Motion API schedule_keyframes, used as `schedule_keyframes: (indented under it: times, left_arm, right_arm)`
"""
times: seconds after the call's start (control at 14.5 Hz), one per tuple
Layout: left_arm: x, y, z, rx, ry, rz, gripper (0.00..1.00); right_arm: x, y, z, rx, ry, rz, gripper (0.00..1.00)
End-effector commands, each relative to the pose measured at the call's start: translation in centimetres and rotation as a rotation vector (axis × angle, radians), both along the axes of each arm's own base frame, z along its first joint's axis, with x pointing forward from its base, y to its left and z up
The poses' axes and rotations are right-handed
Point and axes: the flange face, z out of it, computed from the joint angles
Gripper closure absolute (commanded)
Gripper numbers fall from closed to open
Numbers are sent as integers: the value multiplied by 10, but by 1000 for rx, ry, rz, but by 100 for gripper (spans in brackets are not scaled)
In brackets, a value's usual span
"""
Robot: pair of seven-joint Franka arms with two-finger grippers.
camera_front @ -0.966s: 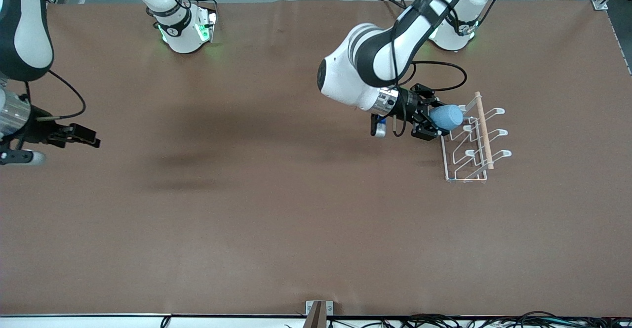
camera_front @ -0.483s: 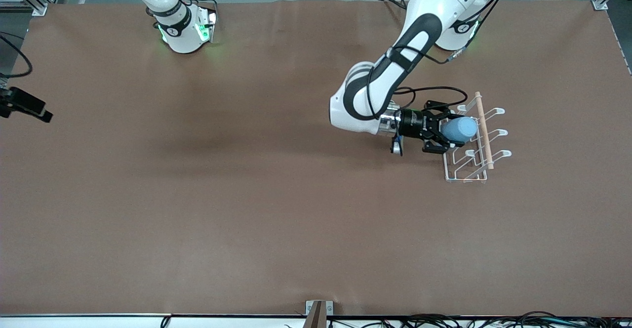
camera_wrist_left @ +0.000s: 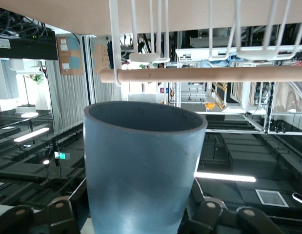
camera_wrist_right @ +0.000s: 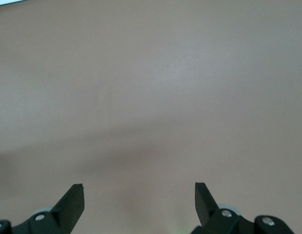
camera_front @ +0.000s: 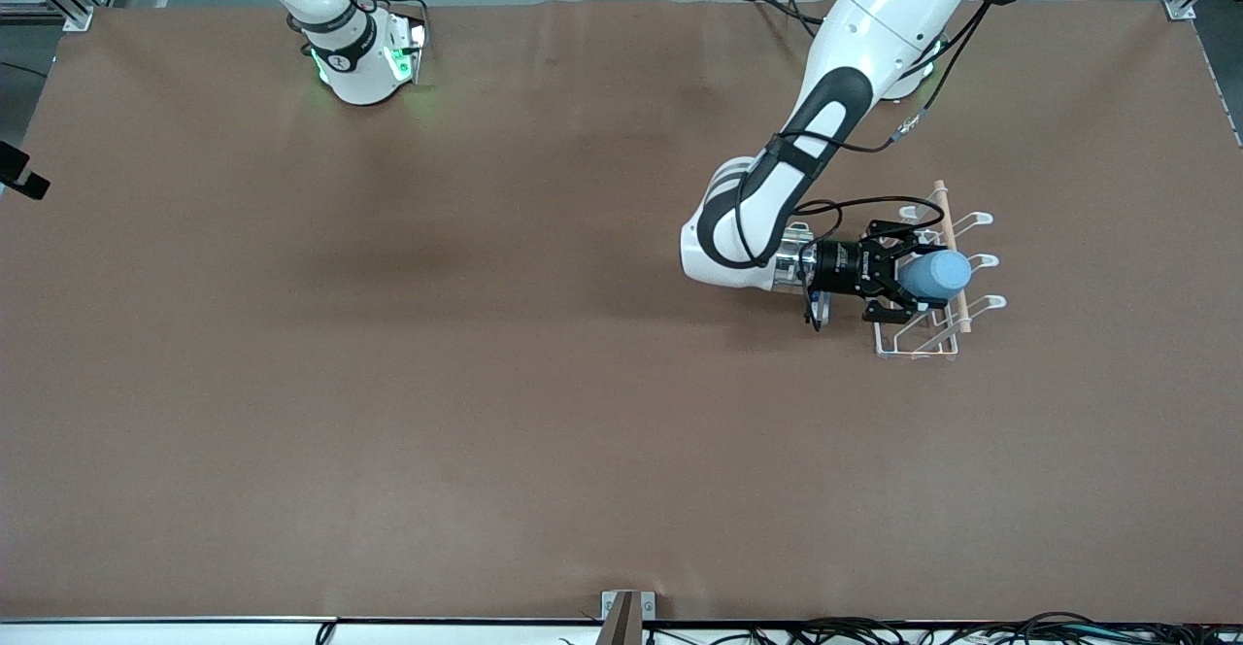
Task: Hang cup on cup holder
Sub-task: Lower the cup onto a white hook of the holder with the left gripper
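Note:
The robot's left gripper will let go of the light-blue cup on the cup holder's white peg point(camera_front: 912, 311) point(camera_wrist_left: 149, 48) that is nearest the cable-lined table edge.
My left gripper point(camera_front: 901, 277) is shut on the light-blue cup point(camera_front: 936, 275) and holds it upside down over the white wire cup holder point(camera_front: 915, 351). The cup's open mouth points down at the holder's prongs point(camera_front: 943, 213). In the left wrist view the cup point(camera_wrist_left: 141, 165) fills the middle between my gripper's jaws point(camera_wrist_left: 141, 222), with the rod point(camera_wrist_left: 214, 74) and wire prongs point(camera_wrist_left: 141, 57) just past its rim. My right gripper point(camera_wrist_right: 139, 195) is open and empty over bare table. In the front view only a dark tip of it point(camera_front: 21, 172) shows, at the right arm's end.
The brown table point(camera_front: 486, 383) spreads wide around the holder, which stands toward the left arm's end. Cables lie along the table edge nearest the front camera point(camera_front: 923, 630). A small bracket point(camera_front: 627, 611) sits at the middle of that edge.
My left gripper has carried the cup further over the holder, toward the rod and the middle prongs. The right arm has drawn back, almost out of the front view.

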Motion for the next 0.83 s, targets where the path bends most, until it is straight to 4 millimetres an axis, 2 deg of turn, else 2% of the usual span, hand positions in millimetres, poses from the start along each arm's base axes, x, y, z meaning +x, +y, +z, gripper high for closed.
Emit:
schedule_keyframes:
  times: [0.0, 0.34, 0.41, 0.48, 0.55, 0.76]
  left_arm:
    - [6, 9, -10, 35, 13, -21, 99]
    - [7, 14, -35, 28, 28, -31, 96]
    - [6, 12, -43, 19, 31, -41, 95]
    - [4, 13, -53, 22, 34, -43, 93]
    - [3, 15, -61, 24, 27, -44, 90]
    - [0, 18, -69, 15, 12, -37, 80]
  right_arm:
    - [4, 2, 4, -58, -21, -15, 0]
    - [7, 9, -1, -70, -20, 8, 0]
    - [6, 6, -11, -69, 8, 4, 0]
    - [6, 4, -19, -66, 17, -1, 0]
    - [7, 4, -17, -60, 3, -3, 0]
    - [10, 8, -18, -57, -18, 2, 0]
